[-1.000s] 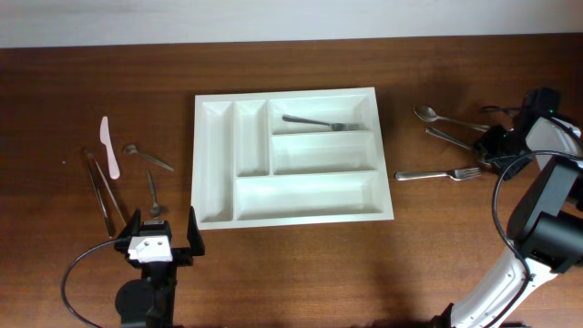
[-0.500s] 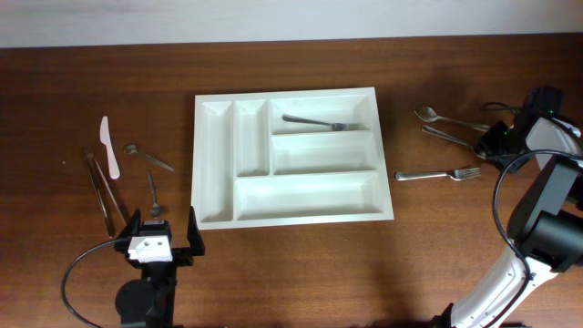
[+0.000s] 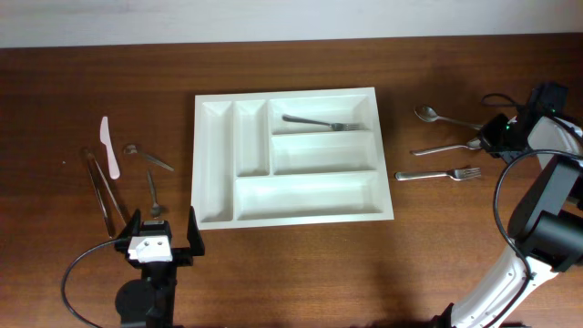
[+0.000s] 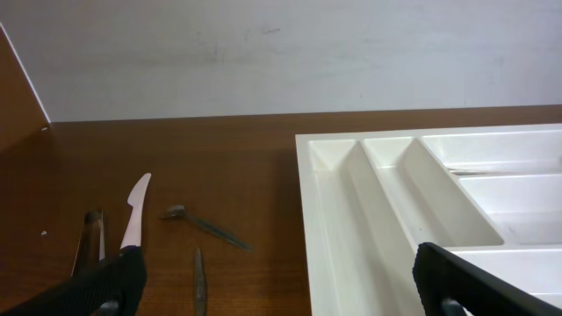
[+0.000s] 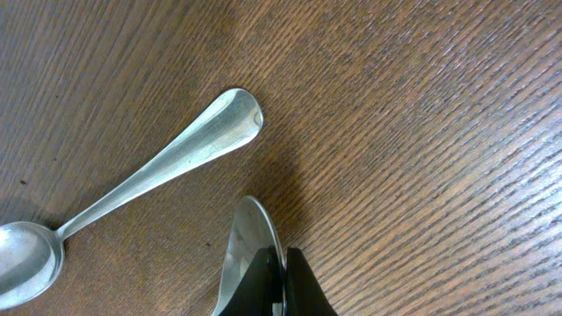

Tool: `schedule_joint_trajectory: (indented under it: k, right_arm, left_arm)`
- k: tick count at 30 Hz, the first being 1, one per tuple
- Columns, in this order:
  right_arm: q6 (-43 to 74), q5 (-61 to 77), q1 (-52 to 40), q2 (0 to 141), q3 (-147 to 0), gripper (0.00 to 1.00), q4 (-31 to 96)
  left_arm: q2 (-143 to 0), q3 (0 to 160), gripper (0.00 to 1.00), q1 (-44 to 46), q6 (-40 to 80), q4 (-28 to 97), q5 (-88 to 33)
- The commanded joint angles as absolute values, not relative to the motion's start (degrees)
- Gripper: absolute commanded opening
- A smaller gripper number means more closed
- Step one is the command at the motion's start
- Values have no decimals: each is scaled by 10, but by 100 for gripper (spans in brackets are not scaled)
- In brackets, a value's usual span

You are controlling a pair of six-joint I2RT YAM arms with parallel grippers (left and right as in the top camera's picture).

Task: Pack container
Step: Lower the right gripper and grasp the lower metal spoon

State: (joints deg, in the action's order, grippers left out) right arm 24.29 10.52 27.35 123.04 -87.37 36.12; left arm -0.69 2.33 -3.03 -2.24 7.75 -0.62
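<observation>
I should use my right gripper to set the thin metal utensil down in the empty compartment (image 3: 317, 157) that is just in front of the tray's fork.
The container (image 3: 216, 164), a white tray with five compartments, sits mid-table with one fork (image 3: 314, 121) in its back right slot. At the right, my right gripper (image 3: 496, 135) is shut on the bowl end of a metal cutlery piece (image 3: 444, 147) that stretches leftward over the table. In the right wrist view the fingertips (image 5: 299, 279) pinch that rounded bowl (image 5: 246, 250). My left gripper (image 3: 159, 232) stands open near the front left, with nothing between its fingers (image 4: 110, 281). The container's left edge (image 4: 320, 219) shows in the left wrist view.
A spoon (image 3: 435, 116) (image 5: 167, 167) and a fork (image 3: 439, 174) lie right of the tray. On the left lie a white plastic knife (image 3: 109, 146), metal tongs (image 3: 105, 191), a small spoon (image 3: 148, 158) and another small utensil (image 3: 153, 193).
My right gripper has closed on the cutlery piece's bowl. The piece has swung, its far end now nearer the fork. The left arm has not moved.
</observation>
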Motion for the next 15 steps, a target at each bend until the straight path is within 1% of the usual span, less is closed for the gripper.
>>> schedule_joint_trajectory:
  k: [1, 2, 7, 11, 15]
  right_arm:
    - [227, 87, 271, 1281, -838, 4, 383]
    - [227, 117, 271, 1280, -840, 4, 383]
    - [227, 163, 270, 1274, -856, 4, 387]
    - [222, 175, 270, 1270, -904, 4, 423]
    - [212, 178, 270, 1270, -982, 4, 470]
  left_arm:
    - [-4, 20, 99, -33, -31, 77, -6]
    - [-4, 20, 99, -33, -31, 77, -6]
    - [-4, 20, 99, -33, -31, 77, -6]
    - [-4, 20, 99, -33, -31, 77, -6]
    - [-4, 20, 99, -33, -31, 77, -6]
